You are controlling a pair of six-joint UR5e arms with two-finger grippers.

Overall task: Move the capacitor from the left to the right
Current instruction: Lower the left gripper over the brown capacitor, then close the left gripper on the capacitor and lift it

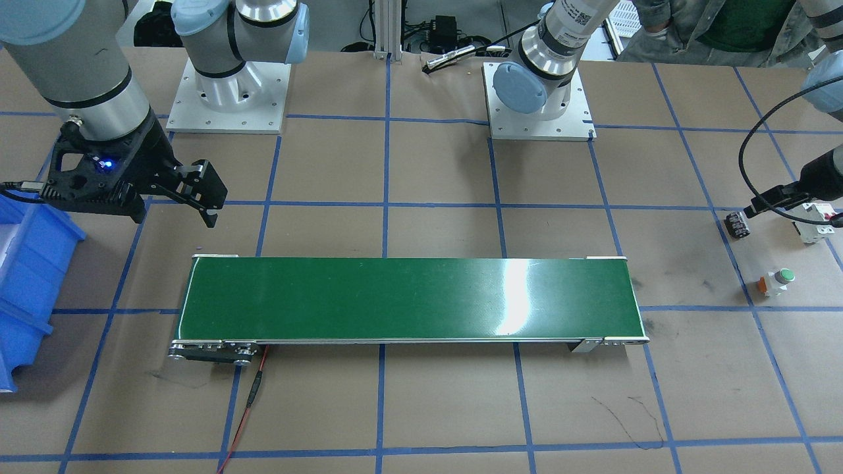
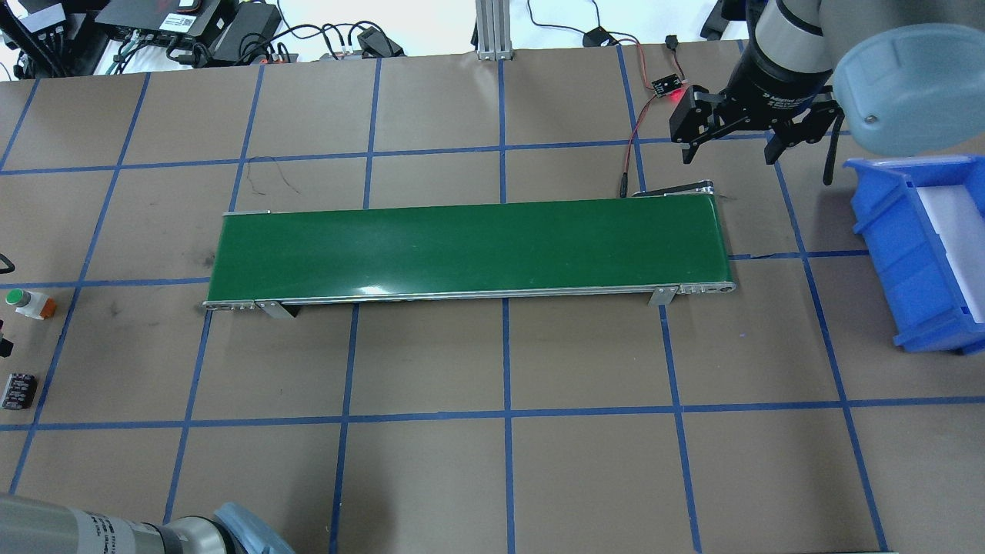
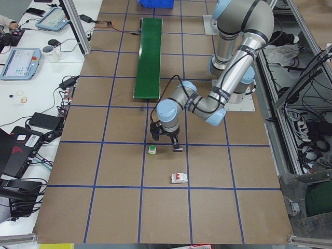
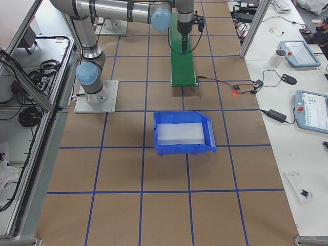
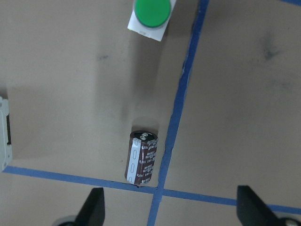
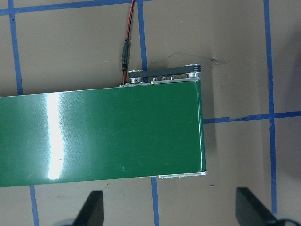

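Observation:
The capacitor has metal terminals at one end. My left gripper should close on the sides of the capacitor's body [image 1: 737, 226] [image 5: 142, 157] just behind that end, leaving the pale stripe between its fingers.
The capacitor [image 5: 142, 157], a small dark cylinder with pale markings, lies on its side on the brown table beside a blue tape line. It also shows in the front view [image 1: 737, 225] and at the overhead view's left edge [image 2: 18, 390]. My left gripper [image 5: 171, 214] hovers over it, open and empty, with the capacitor just ahead of the gap between its fingertips. My right gripper [image 2: 727, 154] is open and empty, above the table by the green conveyor's [image 2: 469, 246] right end. It also shows in the right wrist view [image 6: 171, 212].
A white push button with a green cap [image 5: 150, 14] and a white circuit breaker [image 1: 816, 220] lie close to the capacitor. A blue bin [image 2: 923, 246] stands beyond the conveyor's right end. A red wire [image 2: 635, 146] runs to the conveyor's far corner.

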